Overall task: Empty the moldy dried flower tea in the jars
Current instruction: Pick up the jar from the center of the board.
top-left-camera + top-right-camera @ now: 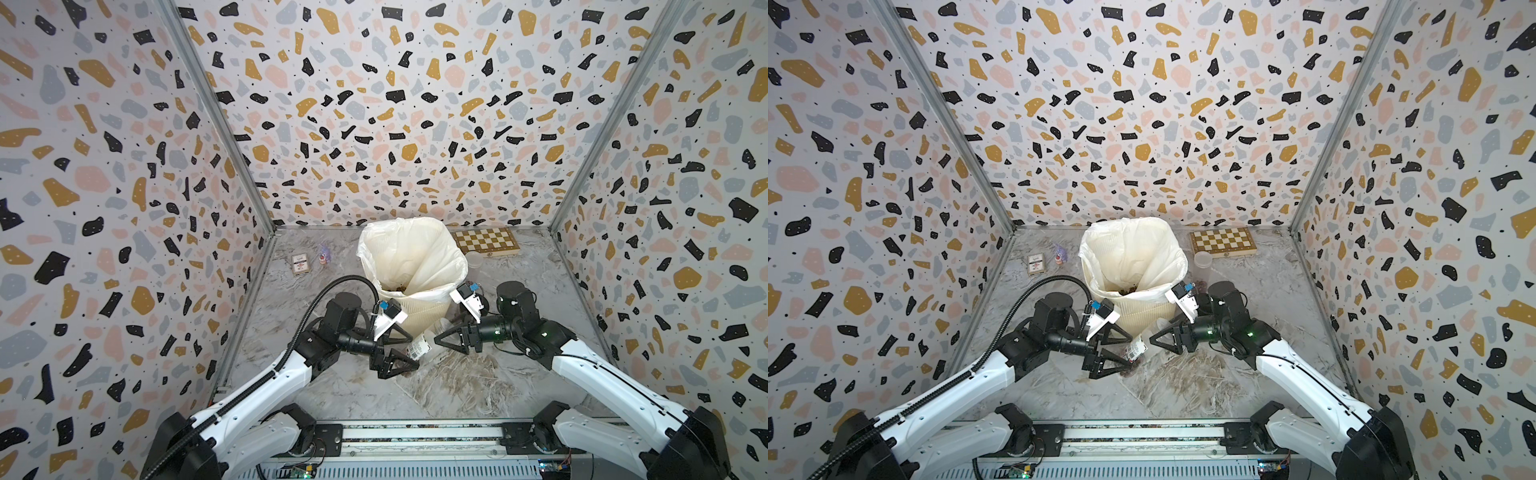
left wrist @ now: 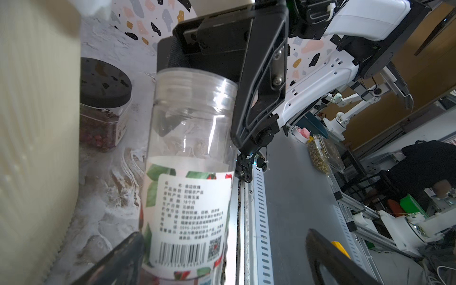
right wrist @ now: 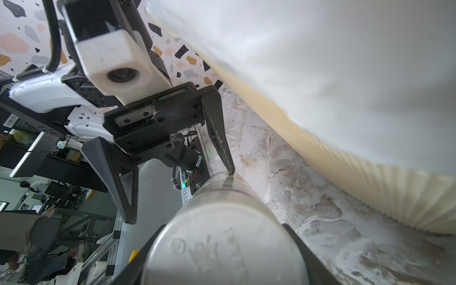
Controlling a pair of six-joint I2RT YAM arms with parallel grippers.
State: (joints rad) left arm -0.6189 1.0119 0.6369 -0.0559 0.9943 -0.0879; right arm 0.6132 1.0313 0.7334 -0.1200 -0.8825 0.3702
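Next, my right gripper lets go of the clear jar between my left gripper's fingers (image 1: 407,333) (image 3: 219,178), just in front of the cream bin.
A clear jar (image 1: 419,345) with a paper label (image 2: 190,217) lies tilted just in front of the cream bin (image 1: 424,316). My right gripper (image 1: 441,337) is shut on its frosted lid end (image 3: 222,249). My left gripper (image 2: 222,266) stands open around the labelled end, and one fingertip (image 3: 230,171) touches the jar's side. The clear part of this jar looks empty. A second jar (image 2: 103,108) with a black lid holds reddish-brown dried flower tea and stands beside the bin. More tea (image 1: 1128,289) lies at the bottom of the bin's white bag.
At the back right a chessboard (image 1: 486,245) lies against the wall, with a clear cup (image 1: 475,260) in front of it. A card box (image 1: 300,264) and a small purple figure (image 1: 324,255) sit at the back left. A metal rail (image 1: 415,434) runs along the table's front edge.
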